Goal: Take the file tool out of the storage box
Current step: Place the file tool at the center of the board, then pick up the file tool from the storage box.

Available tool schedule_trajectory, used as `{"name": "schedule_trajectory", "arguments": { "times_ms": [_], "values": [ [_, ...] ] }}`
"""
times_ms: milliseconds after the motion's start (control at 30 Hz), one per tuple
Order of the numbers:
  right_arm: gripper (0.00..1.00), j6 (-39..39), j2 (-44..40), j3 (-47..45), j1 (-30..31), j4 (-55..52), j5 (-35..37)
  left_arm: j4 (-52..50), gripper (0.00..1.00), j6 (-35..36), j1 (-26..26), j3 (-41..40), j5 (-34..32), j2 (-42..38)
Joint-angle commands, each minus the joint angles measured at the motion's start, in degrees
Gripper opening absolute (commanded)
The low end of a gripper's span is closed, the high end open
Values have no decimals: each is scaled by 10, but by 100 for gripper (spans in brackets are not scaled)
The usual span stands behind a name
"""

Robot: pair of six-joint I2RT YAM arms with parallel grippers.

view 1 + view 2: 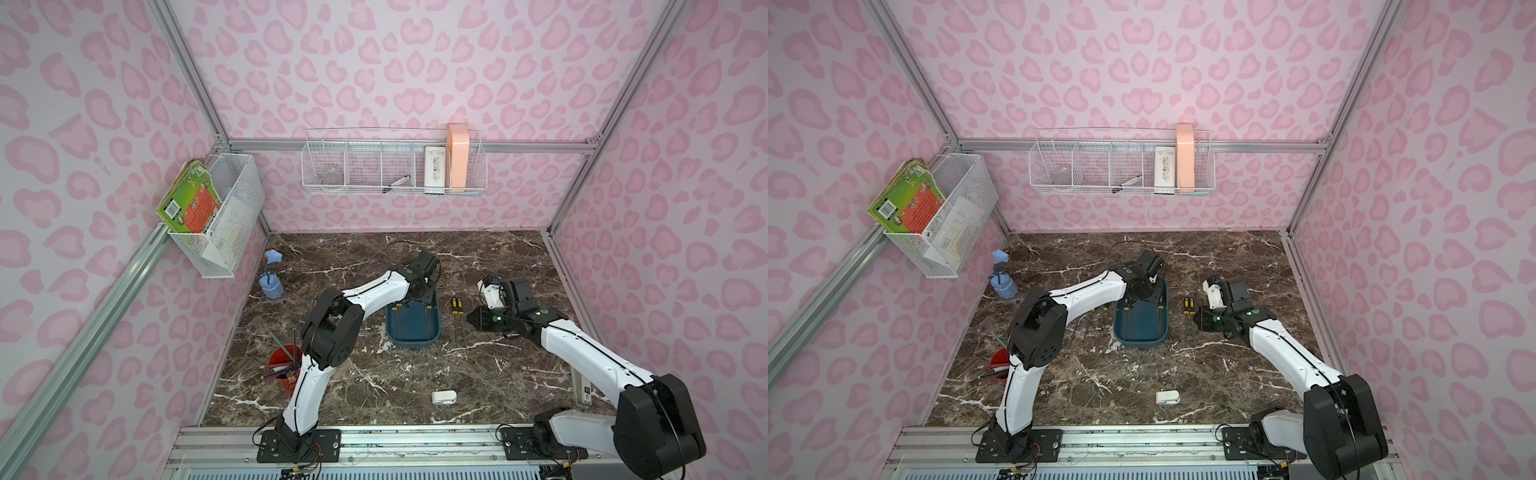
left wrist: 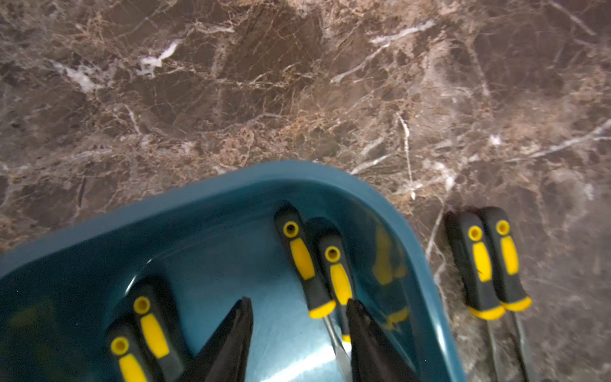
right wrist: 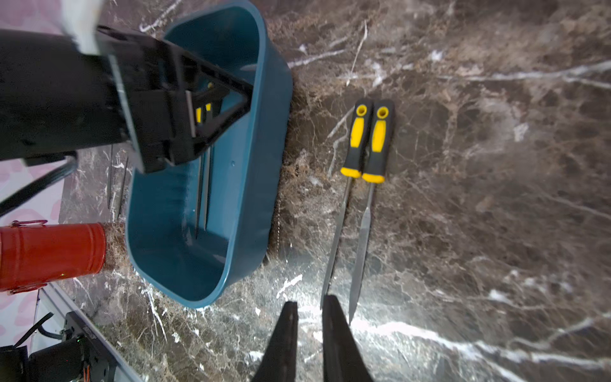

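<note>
My left gripper will open, move over and grab just one file tool's handle point(image 2: 311, 287) before it lifts, because two file tools lie close together against its finger.
The dark teal storage box point(image 1: 411, 328) point(image 1: 1142, 328) point(image 2: 231, 185) point(image 3: 244, 165) stands mid-table. Several file tools with black-and-yellow handles lie in it: one pair point(image 2: 314, 264) near a wall, another point(image 2: 148, 327) beside it. My left gripper point(image 2: 299, 304) point(image 1: 419, 295) reaches down into the box. Its jaws stand apart over one file of the first pair, and one fingertip point(image 2: 355, 311) is right against the pair's shafts. My right gripper point(image 3: 310, 302) point(image 1: 473, 318) hovers over the table right of the box, jaws a narrow slit with nothing between. Two files point(image 3: 367, 142) point(image 1: 457, 307) lie on the table there.
A red cup point(image 1: 284, 365) point(image 3: 49, 254) of pencils stands at the front left. Thin file shafts point(image 3: 115, 178) lie on the table left of the box. A blue object point(image 1: 270, 282) is back left and a small white item point(image 1: 443, 397) is near the front. White wire baskets point(image 1: 395, 166) point(image 1: 220, 220) hang on the walls.
</note>
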Motion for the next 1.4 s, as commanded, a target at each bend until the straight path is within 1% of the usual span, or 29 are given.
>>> {"name": "schedule_trajectory", "arguments": {
  "times_ms": [0, 100, 200, 233, 300, 467, 533, 600, 700, 767, 800, 900, 933, 1000, 1033, 1067, 1100, 1133, 1200, 1300, 1367],
  "values": [
    [18, -2, -8, -9, -7, 59, -13, -20, 51, -13, 1, 7, -34, 9],
    [18, -7, -8, -15, -7, 60, -23, -7, 49, -14, 2, 9, -41, 18],
    [18, -10, -8, -22, -7, 62, -28, -7, 43, -8, 3, 20, -31, 33],
    [18, -10, -8, -23, -7, 62, -29, -9, 43, -9, 3, 22, -27, 38],
    [18, -11, -10, -23, -6, 62, -29, -14, 37, -9, 3, 24, -20, 43],
    [18, -9, -20, -25, -7, 65, -28, -63, 37, -8, 2, 42, -5, 57],
    [19, -7, -23, -26, -7, 67, -28, -80, 36, -10, 1, 43, -16, 56],
    [19, -7, -23, -27, -7, 68, -27, -101, 31, -13, 0, 42, -34, 51],
    [19, -6, -20, -27, -7, 72, -30, -114, 30, -10, 0, 47, -58, 49],
    [19, -5, -16, -29, -7, 75, -36, -125, 23, -8, 1, 52, -62, 50],
    [19, -5, -15, -31, -7, 77, -37, -126, 22, -10, 0, 51, -64, 48],
    [19, -5, -14, -33, -7, 80, -37, -87, 26, -8, 0, 26, -44, 31],
    [19, -4, -14, -32, -7, 81, -37, -69, 30, -11, 0, 12, -40, 22],
    [19, -5, -15, -33, -7, 79, -36, -18, 32, -16, 0, -26, -31, -6],
    [19, -5, -16, -33, -7, 81, -35, 14, 35, -21, 0, -50, -23, -23],
    [19, -4, -16, -33, -7, 81, -34, 42, 40, -24, 1, -68, -8, -36],
    [19, -4, -17, -35, -7, 81, -34, 59, 44, -24, 1, -76, 6, -42],
    [19, -4, -17, -36, -7, 83, -36, 67, 47, -25, 0, -77, 22, -45],
    [19, -3, -15, -37, -7, 84, -38, 77, 49, -24, 0, -66, 31, -38],
    [19, -6, -15, -38, -7, 81, -41, 66, 48, -18, 1, -41, 20, -13],
    [19, -7, -16, -38, -7, 81, -42, 32, 48, -20, 1, -13, 9, 9]
  ]
}}
